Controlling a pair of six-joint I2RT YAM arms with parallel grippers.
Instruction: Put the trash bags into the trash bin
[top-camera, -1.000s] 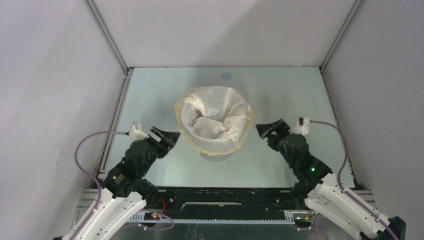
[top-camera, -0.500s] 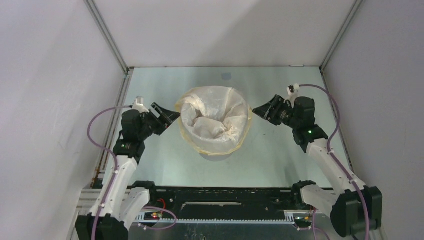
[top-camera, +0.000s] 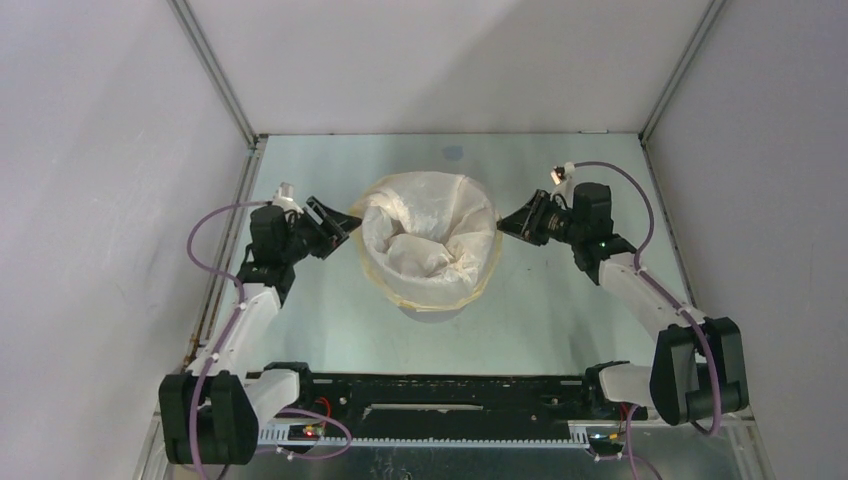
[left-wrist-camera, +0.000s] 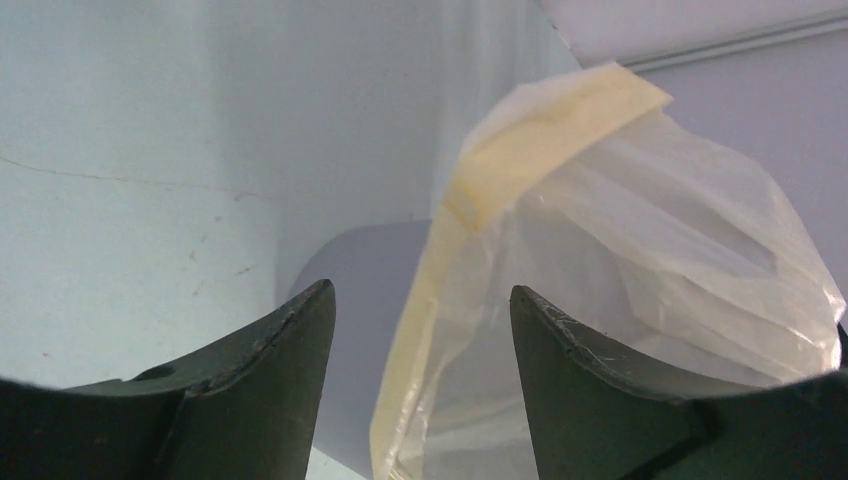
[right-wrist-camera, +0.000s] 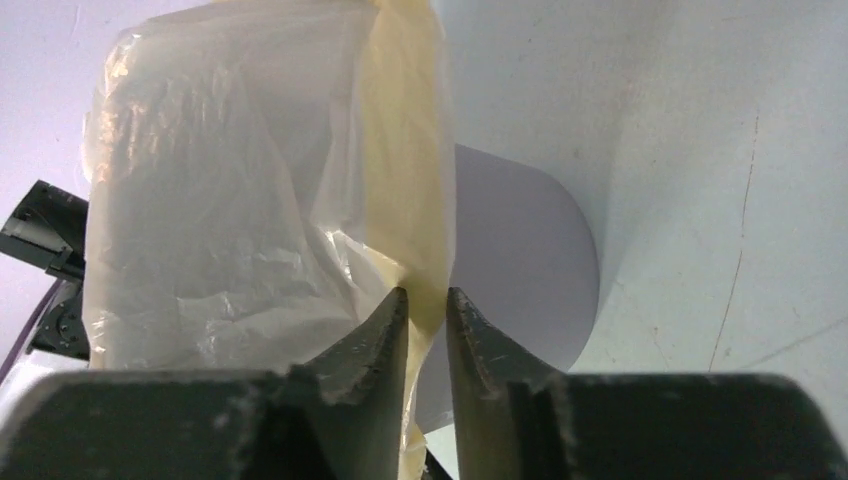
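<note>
My left gripper needs to pinch the trash bag's yellow band (top-camera: 365, 256) while my right gripper pushes down inside, because the middle of the trash bag is bunched up inside the trash bin.
The pale yellow-cream trash bag (top-camera: 428, 240) sits in the trash bin at the table's middle, its mouth spread and its darker yellow band (top-camera: 432, 299) draped outside the rim. From above the bag covers the bin; its grey wall shows in the left wrist view (left-wrist-camera: 350, 300) and the right wrist view (right-wrist-camera: 520, 260). My left gripper (top-camera: 345, 222) is at the bag's left rim, open, with the yellow band (left-wrist-camera: 470, 190) hanging between its fingers (left-wrist-camera: 290, 350). My right gripper (top-camera: 503, 225) is at the right rim, its jaws (right-wrist-camera: 425, 291) nearly shut around the yellow band (right-wrist-camera: 410, 150).
White enclosure walls and metal frame posts (top-camera: 655, 110) close in the table on three sides. A small dark mark (top-camera: 453, 153) lies on the surface behind the bin. A black rail (top-camera: 440, 385) with both arm bases runs along the near edge.
Both arms have reached forward and inward to the bag's rim. The right gripper has closed down on the yellow band; the left has narrowed a little around the band.
</note>
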